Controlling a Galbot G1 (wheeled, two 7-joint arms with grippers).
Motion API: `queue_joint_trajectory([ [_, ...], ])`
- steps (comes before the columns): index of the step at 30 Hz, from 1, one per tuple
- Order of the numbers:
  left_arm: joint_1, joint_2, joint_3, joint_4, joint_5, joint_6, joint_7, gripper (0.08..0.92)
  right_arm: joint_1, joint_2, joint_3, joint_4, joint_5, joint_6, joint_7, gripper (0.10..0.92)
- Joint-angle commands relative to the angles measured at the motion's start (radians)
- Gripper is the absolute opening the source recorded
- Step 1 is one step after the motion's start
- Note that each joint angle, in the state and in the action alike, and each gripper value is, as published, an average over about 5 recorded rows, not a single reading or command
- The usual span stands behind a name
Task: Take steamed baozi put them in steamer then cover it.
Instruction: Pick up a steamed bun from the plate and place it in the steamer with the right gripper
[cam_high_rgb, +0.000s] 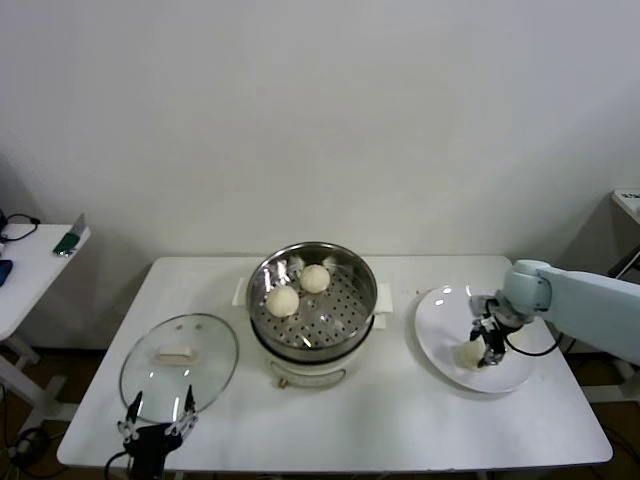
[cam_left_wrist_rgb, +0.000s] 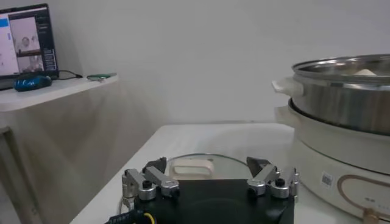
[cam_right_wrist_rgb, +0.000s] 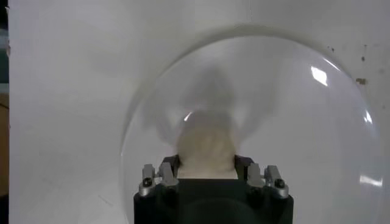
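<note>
I should release the baozi, which is still on the white plate, with my right gripper on the front part of the steamer's perforated tray (cam_high_rgb: 310, 330), near the other two.
The steamer (cam_high_rgb: 355, 335) stands mid-table with two steamed baozi (cam_high_rgb: 283, 301) (cam_high_rgb: 315, 278) on its perforated tray. A third baozi (cam_high_rgb: 468, 353) (cam_right_wrist_rgb: 206, 146) lies on the white plate (cam_high_rgb: 443, 310) to the right. My right gripper (cam_high_rgb: 484, 352) (cam_right_wrist_rgb: 206, 165) is down on the plate, shut on that baozi, whose sides touch both fingers. The cover (cam_high_rgb: 180, 363) (cam_left_wrist_rgb: 201, 165), a glass lid with a cream handle, lies flat on the table left of the steamer (cam_left_wrist_rgb: 341, 115). My left gripper (cam_high_rgb: 158, 412) (cam_left_wrist_rgb: 208, 167) waits open at the table's front edge, just short of the cover.
A side table (cam_high_rgb: 25, 275) with a dark object and a green item stands at the far left. In the left wrist view a laptop (cam_left_wrist_rgb: 24, 39) sits on that side table. Bare tabletop (cam_high_rgb: 400, 420) lies in front of the steamer.
</note>
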Motion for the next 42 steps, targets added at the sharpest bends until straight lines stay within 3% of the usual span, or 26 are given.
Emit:
queue_joint_trajectory([
  [1,0.001,0.001,0.0,0.0,0.0,0.0,0.001,0.823,0.128,0.016,-0.045,0.015,-0.02,0.061,-0.065,0.611],
  [11,0.0,-0.001,0.001,-0.01,0.004,0.005,0.001,0.823,0.59,0.236,-0.153,-0.007,0.018,0.417,-0.239,0.611],
  [17,-0.001,-0.002,0.002,-0.014,0.008,0.009,0.004,0.823,0.734,0.4,-0.049,0.141,0.04,0.548,-0.293,0.611],
  [25,-0.001,-0.002,-0.002,-0.012,0.007,0.007,0.003,0.823,0.679,0.618,-0.001,0.354,-0.04,0.588,-0.242,0.611],
  [32,0.003,-0.003,-0.006,-0.015,0.002,0.004,0.001,0.823,0.513,0.723,-0.016,0.31,-0.142,0.589,-0.199,0.611],
  [42,0.006,0.001,-0.019,-0.012,-0.01,0.0,-0.002,0.823,0.341,0.734,-0.048,0.223,-0.27,0.569,-0.165,0.611],
])
